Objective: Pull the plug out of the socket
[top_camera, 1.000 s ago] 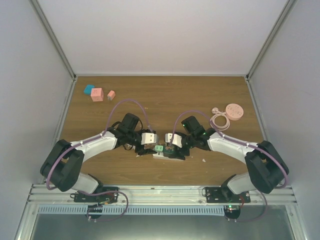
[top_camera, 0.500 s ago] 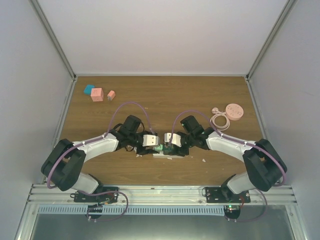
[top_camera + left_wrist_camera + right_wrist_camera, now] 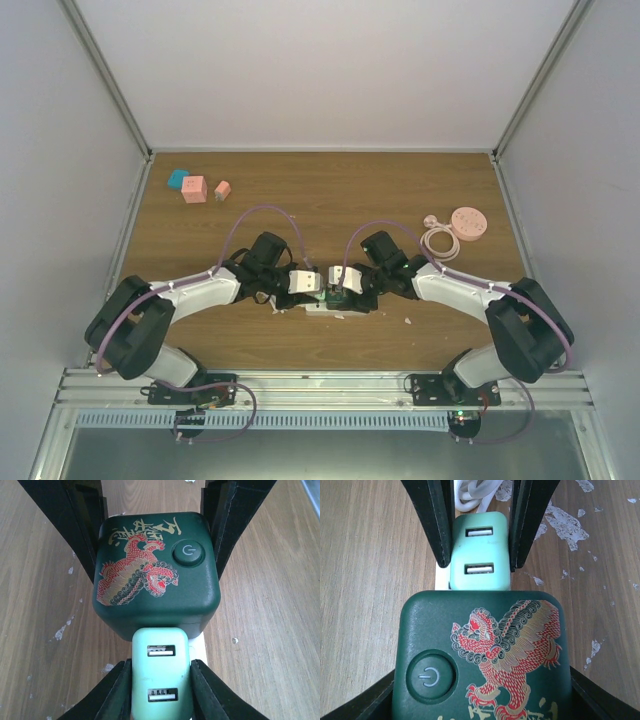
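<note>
Next, my left gripper lets go of the mint green plug on the wood (image 3: pixel 178 217), at a spot just in front of the larger pink block.
A dark green socket cube (image 3: pixel 155 570) with a red and gold dragon print and a power button sits on a white power strip on the wooden table. A mint green plug (image 3: pixel 160 680) with two USB ports is plugged into the white strip beside it. My left gripper (image 3: pixel 160 665) is shut on the plug's two sides. My right gripper (image 3: pixel 482 680) is shut on the socket cube (image 3: pixel 485 655), its fingers (image 3: pixel 85 525) flanking it. In the right wrist view the plug (image 3: pixel 480 555) sits between the left fingers (image 3: pixel 437 525). From above, both grippers meet at the table's near middle (image 3: pixel 322 293).
A white strip (image 3: pixel 200 647) lies under the plug, with a white cable (image 3: pixel 470 492) to its left. A teal block (image 3: pixel 178 179) and two pink blocks (image 3: pixel 195 189) sit back left. A pink disc (image 3: pixel 468 223) with a coiled cable (image 3: pixel 440 241) sits right.
The two grippers have drawn closer together. The left gripper moved right onto the mint plug, which now shows far less from above. The right gripper shifted slightly left.
</note>
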Controlling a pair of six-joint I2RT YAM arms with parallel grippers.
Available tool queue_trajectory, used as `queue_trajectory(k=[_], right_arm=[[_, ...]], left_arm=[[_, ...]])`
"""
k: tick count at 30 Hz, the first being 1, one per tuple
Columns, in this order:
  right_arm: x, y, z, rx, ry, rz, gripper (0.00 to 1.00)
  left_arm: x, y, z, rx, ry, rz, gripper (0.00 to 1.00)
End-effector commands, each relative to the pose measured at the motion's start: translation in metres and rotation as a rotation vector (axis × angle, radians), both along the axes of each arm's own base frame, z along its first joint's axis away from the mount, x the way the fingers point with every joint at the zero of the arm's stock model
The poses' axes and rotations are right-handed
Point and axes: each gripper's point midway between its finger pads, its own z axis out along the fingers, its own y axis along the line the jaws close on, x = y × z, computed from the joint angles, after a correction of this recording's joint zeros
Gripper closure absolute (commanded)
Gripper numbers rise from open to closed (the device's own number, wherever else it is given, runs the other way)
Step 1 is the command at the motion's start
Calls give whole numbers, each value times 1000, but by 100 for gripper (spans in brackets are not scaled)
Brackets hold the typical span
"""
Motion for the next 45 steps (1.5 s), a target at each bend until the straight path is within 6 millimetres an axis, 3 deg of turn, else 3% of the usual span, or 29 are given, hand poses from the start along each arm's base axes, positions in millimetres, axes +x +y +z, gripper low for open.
queue_trajectory(k=[1,17,26,38,45], right_arm=[[11,4,0,-1,-56,-10,56],[11,4,-2,-12,-46,-14,58],[12,4,1,-5,-53,-16,56],[12,4,4,-1,-60,-13,54],[13,5,5,1,-65,-11,53]], left_arm=[[-1,-9,24,-74,-28,-28,69],[2,-6,47,-107,-13,-17,79],[13,8,64,-123,21,28,79],[94,95,95,-206,134,343,78],[146,171,93,-248,201,584,78]])
